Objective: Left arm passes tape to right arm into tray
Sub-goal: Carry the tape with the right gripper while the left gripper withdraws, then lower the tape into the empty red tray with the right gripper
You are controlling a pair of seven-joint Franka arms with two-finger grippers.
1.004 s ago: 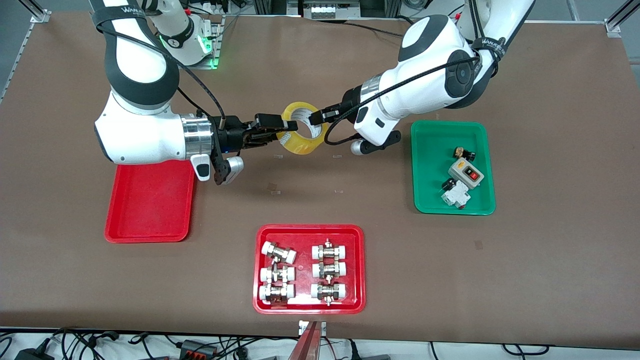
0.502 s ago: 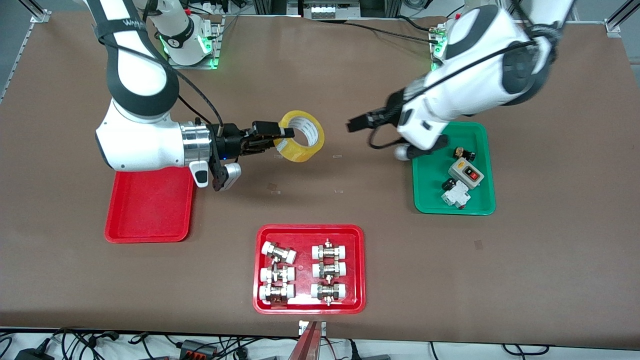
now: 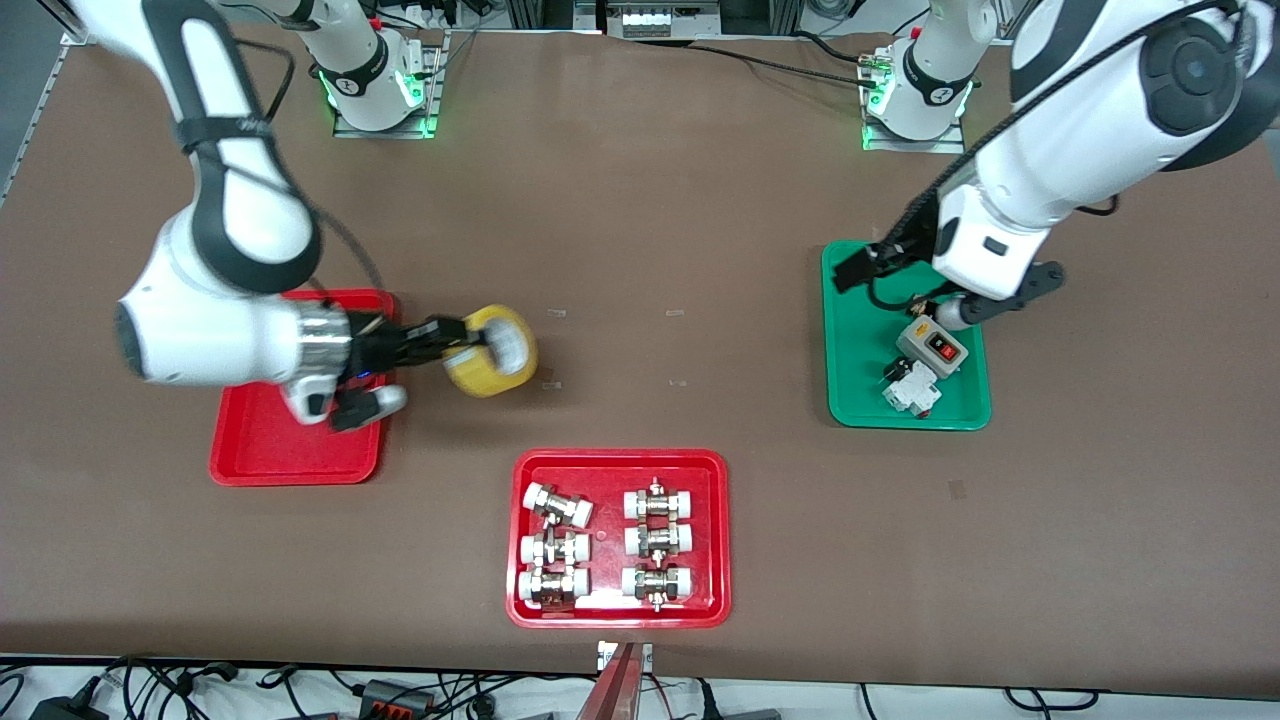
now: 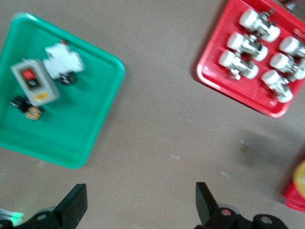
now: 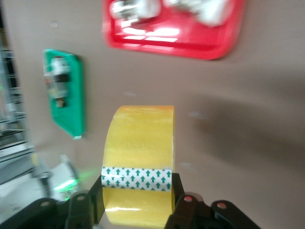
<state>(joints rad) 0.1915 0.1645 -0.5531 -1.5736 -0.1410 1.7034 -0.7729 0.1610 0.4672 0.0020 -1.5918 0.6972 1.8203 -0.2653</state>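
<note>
The yellow tape, now in the air beside the red tray, will be put down by my right gripper near the middle of the empty red tray [image 3: 296, 382].
The yellow tape [image 3: 492, 352] is gripped by my right gripper [image 3: 458, 350], which is shut on it and holds it in the air over the table, just beside the plain red tray [image 3: 290, 455]. The right arm's wrist hangs over that tray. In the right wrist view the tape [image 5: 140, 143] sits between the black fingers [image 5: 95, 195], with a white band of green arrows across it. My left gripper [image 3: 855, 270] is open and empty over the edge of the green tray [image 3: 860, 400]. Its fingers [image 4: 71, 210] stand wide apart over bare table.
A red tray with white-capped metal fittings [image 3: 618, 538] lies near the table's front edge, in the middle. The green tray holds a grey switch box [image 3: 932, 348] and small electrical parts. Both arm bases stand along the table's edge farthest from the front camera.
The left gripper let go of the tape and drew back to the green tray. The right arm carried the tape away from mid-table to beside the plain red tray.
</note>
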